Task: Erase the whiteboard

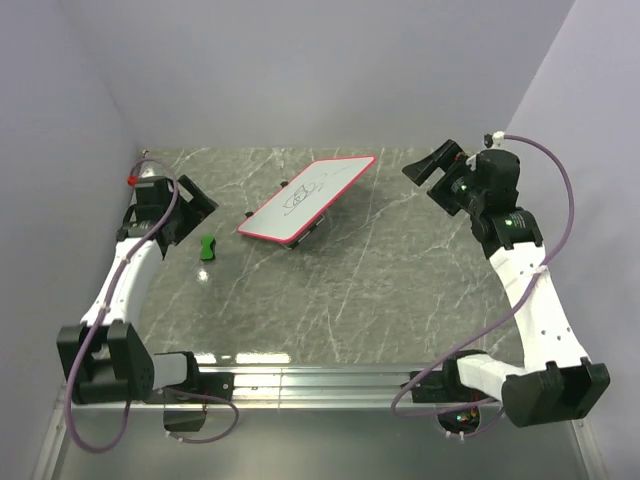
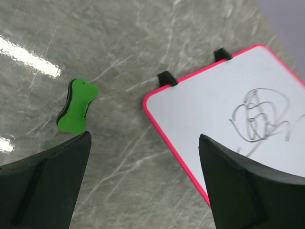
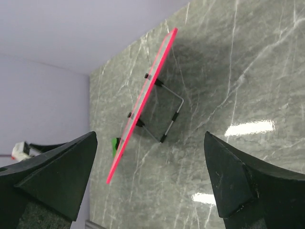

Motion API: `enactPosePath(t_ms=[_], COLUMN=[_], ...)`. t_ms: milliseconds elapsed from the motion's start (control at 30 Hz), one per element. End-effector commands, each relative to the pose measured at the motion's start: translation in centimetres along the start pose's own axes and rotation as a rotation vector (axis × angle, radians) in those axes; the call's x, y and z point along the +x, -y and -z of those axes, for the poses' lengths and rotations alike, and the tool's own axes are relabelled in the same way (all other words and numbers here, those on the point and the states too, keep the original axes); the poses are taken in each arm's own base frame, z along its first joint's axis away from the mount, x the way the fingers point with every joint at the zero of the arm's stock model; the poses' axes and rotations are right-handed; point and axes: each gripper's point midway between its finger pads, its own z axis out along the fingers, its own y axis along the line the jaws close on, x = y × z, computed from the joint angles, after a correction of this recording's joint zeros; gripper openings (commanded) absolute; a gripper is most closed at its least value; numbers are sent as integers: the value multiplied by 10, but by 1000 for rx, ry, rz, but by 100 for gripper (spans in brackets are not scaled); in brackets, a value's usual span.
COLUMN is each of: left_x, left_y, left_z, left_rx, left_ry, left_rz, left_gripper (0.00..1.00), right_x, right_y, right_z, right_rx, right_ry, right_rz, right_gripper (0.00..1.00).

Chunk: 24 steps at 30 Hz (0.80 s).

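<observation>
The robot's left gripper should next close on the narrow middle [image 1: 207, 248] [image 2: 78, 106] of the green bone-shaped block, because that block will wipe the whiteboard.
The whiteboard [image 1: 308, 198] has a red rim and black scribbles and stands tilted on a wire stand at the table's far middle. It shows in the left wrist view [image 2: 238, 124] and edge-on in the right wrist view [image 3: 143, 100]. A small green bone-shaped block [image 1: 207, 246] lies left of it, also in the left wrist view [image 2: 77, 106]. My left gripper [image 1: 190, 205] is open and empty, left of the board and above the block. My right gripper [image 1: 432, 172] is open and empty, raised to the right of the board.
The grey marbled table [image 1: 380, 280] is bounded by lilac walls at the back and both sides. A metal rail [image 1: 300, 385] runs along the near edge between the arm bases. The board's wire stand [image 3: 169, 119] juts out behind it.
</observation>
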Motion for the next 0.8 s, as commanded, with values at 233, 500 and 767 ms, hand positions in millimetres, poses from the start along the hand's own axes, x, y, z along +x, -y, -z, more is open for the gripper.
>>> enactPosePath(t_ms=[233,500,767], left_x=[7,22,26], left_y=[-25,-55,-57], left_z=[-29,-48,-53], left_rx=[-81,-229,-226], left_ry=[-19,-106,-138], left_rz=[-100,-116,-153], left_gripper=[99,99,99], right_x=[-29,-6,98], right_y=[-26,-39,-46], right_z=[-25,-98,-139], right_rx=[-37,49,165], right_ry=[6,-168,-436], right_rz=[45,34,-14], right_gripper=[100,99,96])
